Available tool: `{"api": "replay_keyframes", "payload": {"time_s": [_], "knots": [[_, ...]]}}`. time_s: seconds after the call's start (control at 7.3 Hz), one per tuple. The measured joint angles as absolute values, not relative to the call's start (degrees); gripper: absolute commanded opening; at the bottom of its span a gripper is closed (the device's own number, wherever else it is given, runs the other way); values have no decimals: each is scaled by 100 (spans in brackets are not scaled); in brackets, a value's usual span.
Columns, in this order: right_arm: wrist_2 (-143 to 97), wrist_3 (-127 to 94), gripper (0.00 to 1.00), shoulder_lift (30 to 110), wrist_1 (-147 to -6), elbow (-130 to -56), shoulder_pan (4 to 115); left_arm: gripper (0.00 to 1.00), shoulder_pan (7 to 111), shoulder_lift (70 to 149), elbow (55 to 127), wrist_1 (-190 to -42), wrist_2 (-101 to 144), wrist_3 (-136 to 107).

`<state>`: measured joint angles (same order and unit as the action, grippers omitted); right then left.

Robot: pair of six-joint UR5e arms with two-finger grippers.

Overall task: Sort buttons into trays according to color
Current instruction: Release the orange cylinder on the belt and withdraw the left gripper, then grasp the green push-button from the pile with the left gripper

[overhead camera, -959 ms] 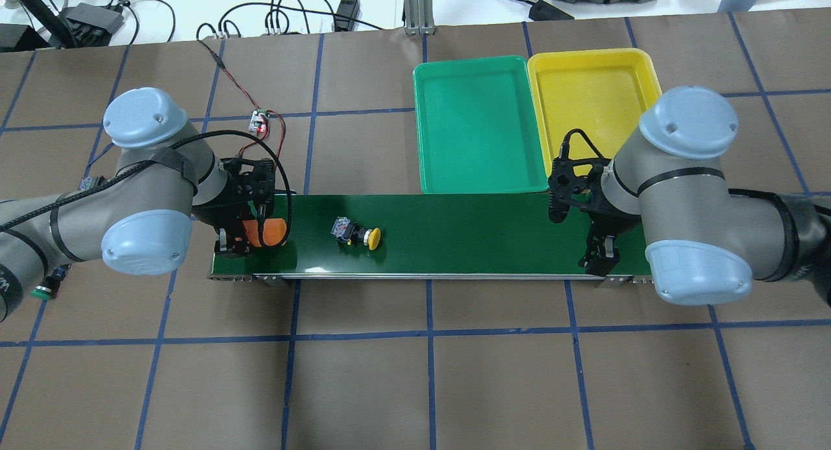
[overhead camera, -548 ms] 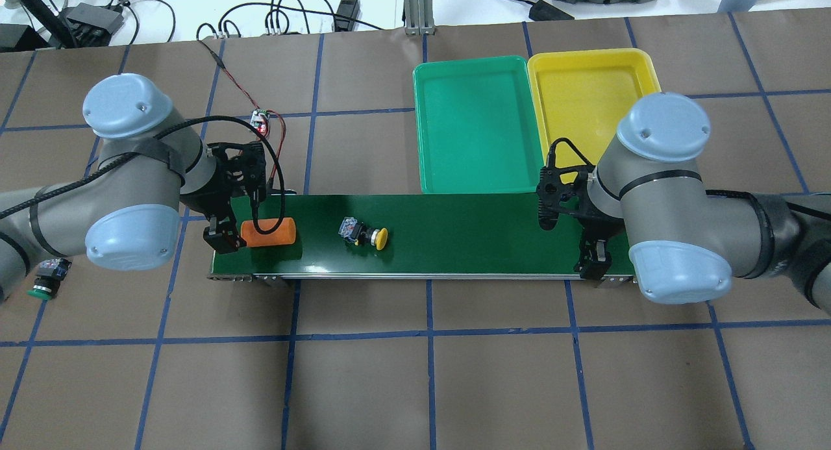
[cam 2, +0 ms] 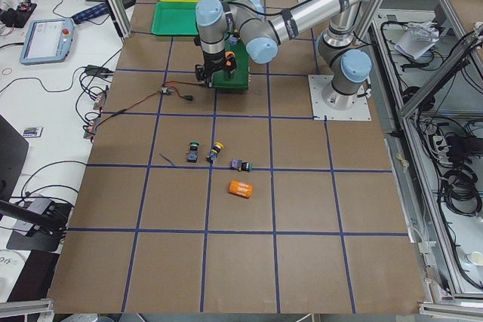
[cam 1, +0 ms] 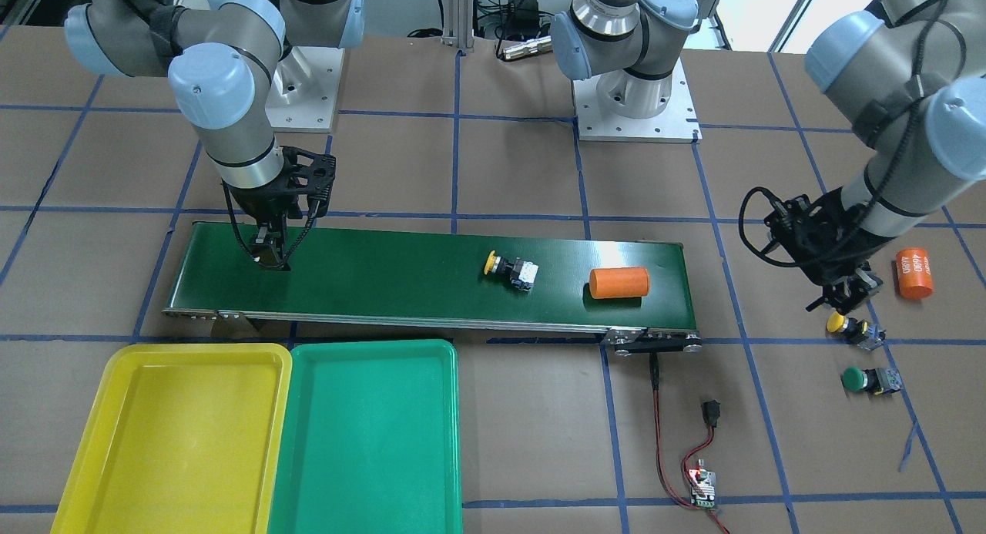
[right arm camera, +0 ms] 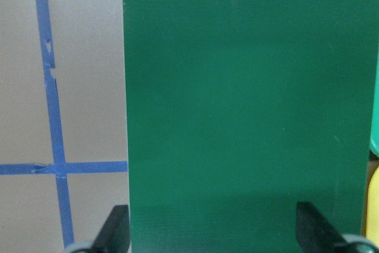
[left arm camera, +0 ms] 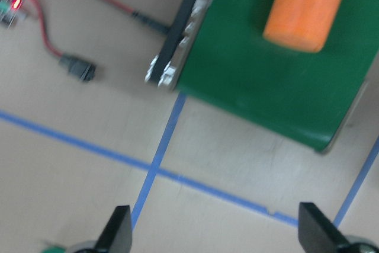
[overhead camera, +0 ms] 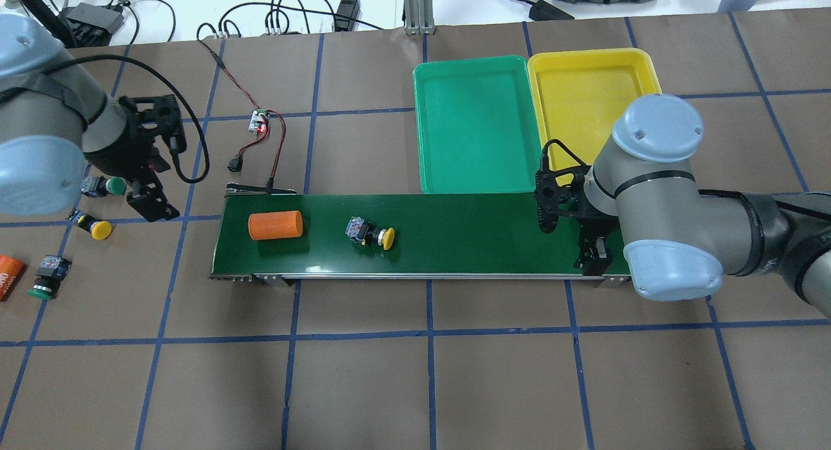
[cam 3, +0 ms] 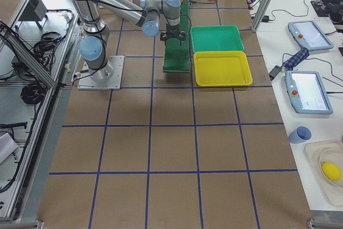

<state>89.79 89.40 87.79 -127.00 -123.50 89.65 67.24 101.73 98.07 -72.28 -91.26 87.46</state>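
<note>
The green button lies between the table's yellow button and the blue strip, and next I need to move my left gripper to it and close on its black body (cam 1: 886, 381).
One yellow-capped button (overhead camera: 373, 234) (cam 1: 508, 269) lies on its side mid-belt. Off the belt's left end, a yellow button (overhead camera: 96, 228) (cam 1: 847, 326) and two green buttons (overhead camera: 107, 186) (overhead camera: 47, 276) sit on the table. My left gripper (overhead camera: 152, 206) (cam 1: 843, 291) (left arm camera: 216, 235) hovers open and empty just beside the table's yellow button. Over the belt's right end, my right gripper (overhead camera: 594, 258) (cam 1: 269, 256) (right arm camera: 213, 235) is open with only bare belt beneath. The green tray (overhead camera: 477, 125) and yellow tray (overhead camera: 591, 86) stand side by side behind the belt, both holding nothing.
An orange cylinder (overhead camera: 275, 225) lies on the dark-green conveyor belt (overhead camera: 467, 236) near its left end. Another orange cylinder (cam 1: 913, 272) rests on the table by the loose buttons. A small circuit board with red-black wires (overhead camera: 260, 120) lies behind the belt's left end.
My left gripper let go of the orange cylinder on the belt and moved left off the belt to the loose buttons. The belt's button and cylinder drifted right. The right arm shifted slightly left.
</note>
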Motion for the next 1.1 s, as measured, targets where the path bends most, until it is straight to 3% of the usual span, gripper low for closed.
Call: {"api": "replay_keyframes", "payload": {"time_s": [0.41,1.1], "knots": [[9017,8989,100,8693,-12762,-12354,8966,100,6326,11368,8625,-7342,-9035,8794],[8996,9003,100,8651,-12836,-12366,8965,100,5872,12729,7750,-7179,-8708,9198]]}}
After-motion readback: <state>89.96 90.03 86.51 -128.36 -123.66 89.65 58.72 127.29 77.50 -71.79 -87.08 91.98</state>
